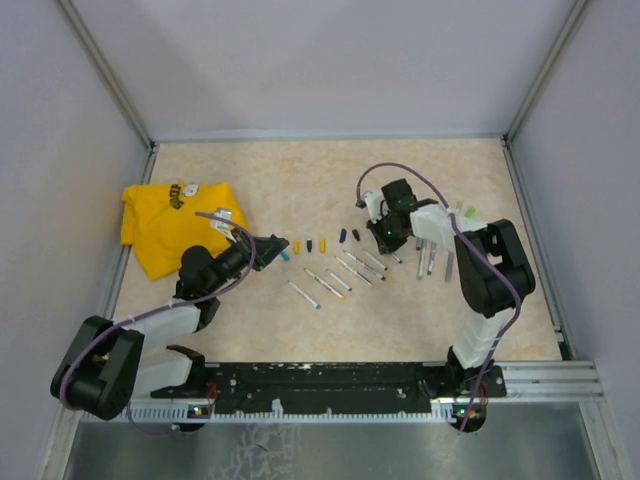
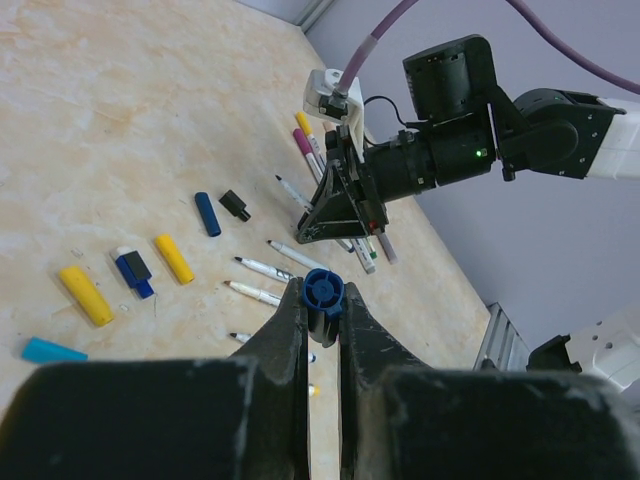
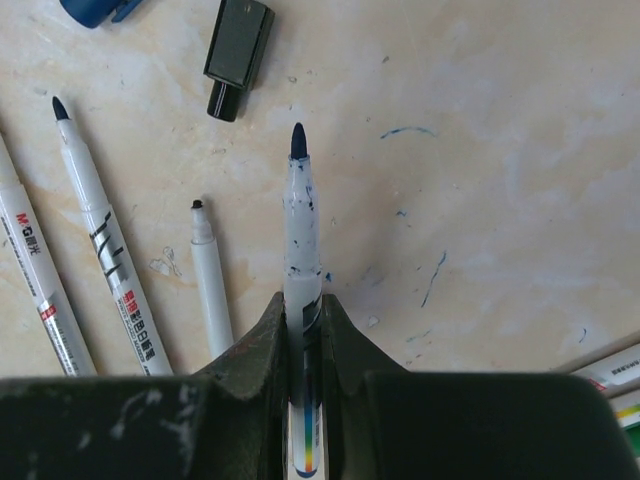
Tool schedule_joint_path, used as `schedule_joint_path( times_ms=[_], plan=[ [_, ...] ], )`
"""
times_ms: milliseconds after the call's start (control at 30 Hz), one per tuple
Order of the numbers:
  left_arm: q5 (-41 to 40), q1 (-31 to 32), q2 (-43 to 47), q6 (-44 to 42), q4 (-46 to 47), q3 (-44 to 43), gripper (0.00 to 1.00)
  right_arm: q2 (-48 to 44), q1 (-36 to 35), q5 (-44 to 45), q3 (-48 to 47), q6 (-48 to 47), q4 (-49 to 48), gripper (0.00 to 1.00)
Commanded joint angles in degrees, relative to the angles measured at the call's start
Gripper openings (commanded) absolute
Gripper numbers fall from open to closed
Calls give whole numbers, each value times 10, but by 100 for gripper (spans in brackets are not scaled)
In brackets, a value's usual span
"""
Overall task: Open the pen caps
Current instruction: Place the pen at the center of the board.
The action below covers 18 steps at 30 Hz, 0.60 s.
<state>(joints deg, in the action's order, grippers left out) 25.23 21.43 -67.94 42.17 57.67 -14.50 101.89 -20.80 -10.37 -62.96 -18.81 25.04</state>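
Note:
The robot's left gripper will release the dark blue pen cap on the table (image 1: 365, 228) (image 2: 244, 187) beside the black cap, toward the right gripper. The dark blue cap is now lifted over the table.
My left gripper (image 2: 324, 300) is shut on a dark blue pen cap (image 2: 325, 290), seen end-on, lifted over the table; from above the left gripper (image 1: 274, 250) sits left of the row of loose caps. My right gripper (image 3: 303, 305) is shut on an uncapped white pen (image 3: 299, 220) whose blue tip points away, low above the table. The right gripper (image 1: 376, 226) hangs over the right end of the row. Loose caps lie on the table: cyan (image 2: 50, 350), yellow (image 2: 85, 295), blue, yellow (image 2: 174, 258), blue (image 2: 208, 213), black (image 2: 234, 205).
Several uncapped pens (image 2: 265, 268) lie side by side between the arms, some right beside the held pen (image 3: 110, 260). Capped pens (image 1: 432, 258) lie further right. A yellow cloth (image 1: 170, 225) covers the left side. Walls enclose the table on three sides; a rail (image 1: 330, 385) runs along the front.

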Motion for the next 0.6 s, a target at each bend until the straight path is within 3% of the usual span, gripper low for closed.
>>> schedule_joint_path(
  times_ms=[0,567],
  plan=[
    [15,-4,-2,3,29,3,0,14,5,19,-30,-16,30,5],
    [27,-3,-11,7,27,-9,0,33,5,14,-56,-38,106,11]
  ],
)
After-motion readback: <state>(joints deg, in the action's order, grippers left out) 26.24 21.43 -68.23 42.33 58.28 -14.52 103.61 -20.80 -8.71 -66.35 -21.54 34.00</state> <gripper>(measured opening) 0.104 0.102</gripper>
